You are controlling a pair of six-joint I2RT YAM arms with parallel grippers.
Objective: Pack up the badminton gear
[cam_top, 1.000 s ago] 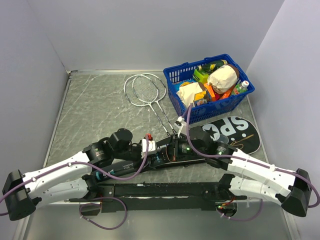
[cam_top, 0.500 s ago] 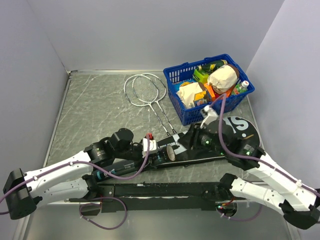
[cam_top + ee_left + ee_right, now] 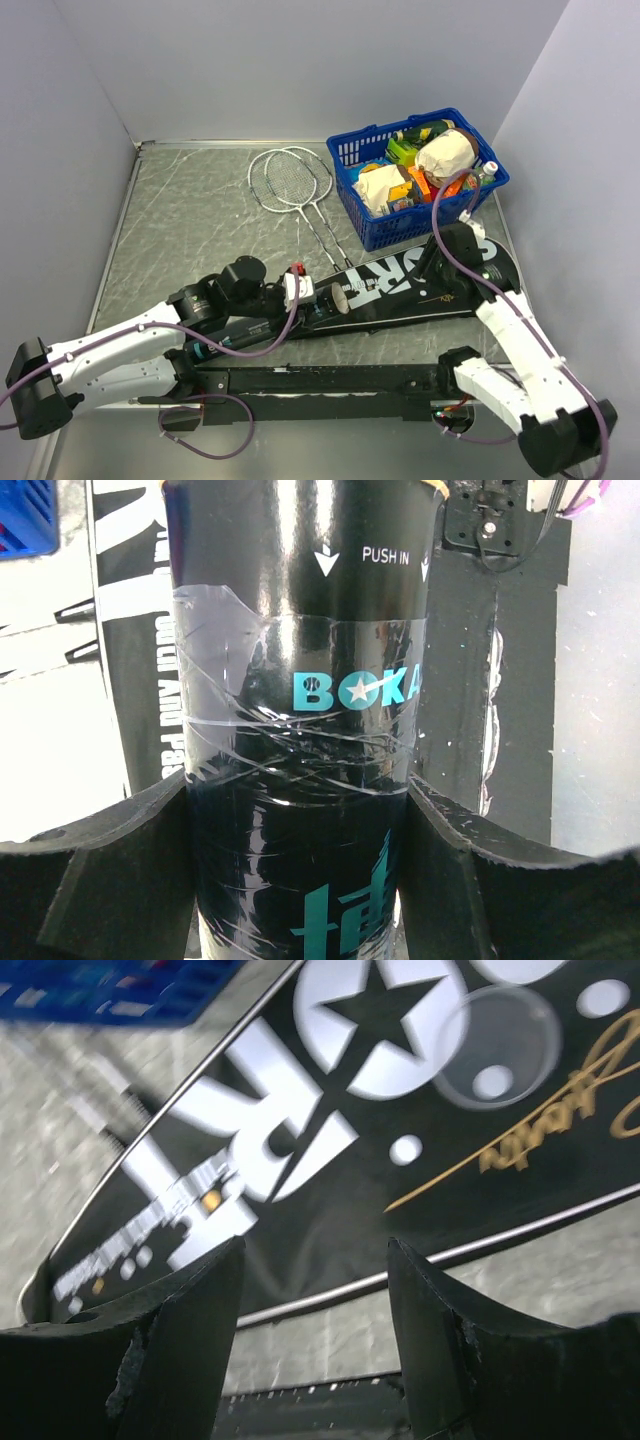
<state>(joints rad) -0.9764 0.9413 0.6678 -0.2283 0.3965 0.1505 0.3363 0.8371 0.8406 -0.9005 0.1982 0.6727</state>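
My right gripper is to close on the clear round lid's edge (image 3: 430, 283) (image 3: 443, 1076) next to the white star circle on the black bag.
My left gripper (image 3: 295, 792) is shut on the long dark tube (image 3: 300, 720), which fills the gap between its pads. From above, the tube (image 3: 322, 306) lies lengthwise along the narrow end of the black bag (image 3: 420, 290) lettered "SPORT". My right gripper (image 3: 432, 262) hovers over the wide part of the bag (image 3: 330, 1110); its jaws (image 3: 315, 1250) stand open with nothing between them. Two thin silver-white rackets (image 3: 288, 182) lie side by side on the table beyond the bag, their handles pointing toward it.
A blue plastic basket (image 3: 368, 222) full of groceries stands at the back right, just clear of the bag's far edge. A black rail (image 3: 320, 380) runs along the near edge between the arm bases. Grey walls close in on the left, back and right.
My right arm has swung back to the right, away from the tube's end, and its jaws have opened. The "RT" of the bag's lettering is now uncovered. The left arm has held still.
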